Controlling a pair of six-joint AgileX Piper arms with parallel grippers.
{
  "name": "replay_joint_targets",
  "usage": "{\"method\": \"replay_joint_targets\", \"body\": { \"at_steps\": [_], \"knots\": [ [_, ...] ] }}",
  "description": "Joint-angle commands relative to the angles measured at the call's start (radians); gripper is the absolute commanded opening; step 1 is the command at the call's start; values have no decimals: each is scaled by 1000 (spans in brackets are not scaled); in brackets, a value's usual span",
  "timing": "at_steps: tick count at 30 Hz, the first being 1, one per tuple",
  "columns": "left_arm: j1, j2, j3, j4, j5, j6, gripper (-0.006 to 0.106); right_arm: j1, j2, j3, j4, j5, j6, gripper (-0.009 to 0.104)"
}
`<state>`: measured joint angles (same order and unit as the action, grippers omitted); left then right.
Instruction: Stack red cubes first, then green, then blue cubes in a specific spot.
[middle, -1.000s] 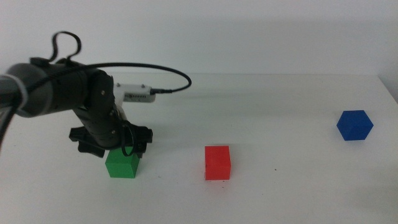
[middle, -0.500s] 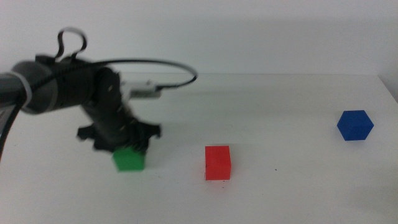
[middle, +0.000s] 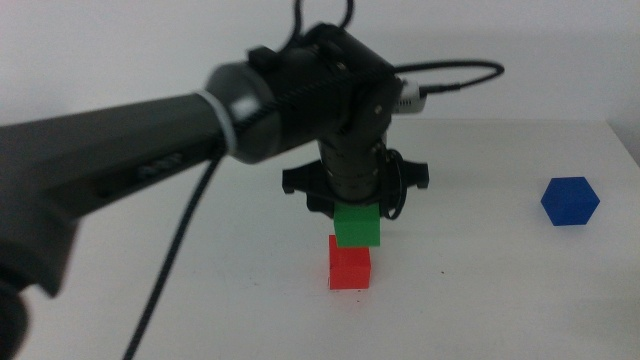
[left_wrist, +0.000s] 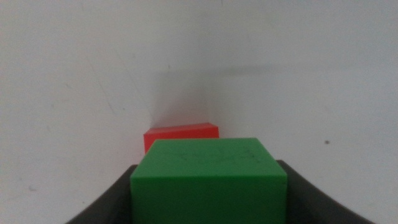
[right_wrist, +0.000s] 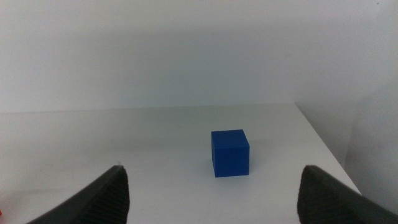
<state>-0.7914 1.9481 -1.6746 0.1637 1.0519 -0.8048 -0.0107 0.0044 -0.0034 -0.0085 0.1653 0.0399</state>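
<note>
My left gripper has the green cube. I will set it down squarely on top of the red cube (middle: 352, 240) (left_wrist: 183, 145) with that gripper.
My left gripper (middle: 357, 218) is shut on the green cube (middle: 359, 225), holding it directly over the red cube (middle: 350, 263), which rests on the white table. Whether the two cubes touch I cannot tell. In the left wrist view the green cube (left_wrist: 209, 179) fills the space between the jaws, and the red cube (left_wrist: 181, 135) peeks out beyond it. The blue cube (middle: 570, 201) sits alone at the far right of the table. My right gripper (right_wrist: 211, 214) is out of the middle view; it stands open, facing the blue cube (right_wrist: 230, 153) from a distance.
The left arm (middle: 150, 160) and its black cable (middle: 180, 260) stretch across the left half of the middle view. The table's right edge (middle: 628, 150) runs to the right of the blue cube.
The left gripper lifted the green cube off the table at the left and carried it right, to a spot over the red cube. The red and blue cubes stayed put.
</note>
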Motion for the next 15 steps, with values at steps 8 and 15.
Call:
{"method": "replay_joint_targets", "body": {
  "at_steps": [8, 15],
  "knots": [
    [-5, 74, -21, 8, 20, -35, 3, -9, -4, 3, -3, -10, -10, 86],
    [-4, 93, -21, 26, 20, -44, 3, -9, -4, 3, -3, -10, -10, 86]
  ]
}}
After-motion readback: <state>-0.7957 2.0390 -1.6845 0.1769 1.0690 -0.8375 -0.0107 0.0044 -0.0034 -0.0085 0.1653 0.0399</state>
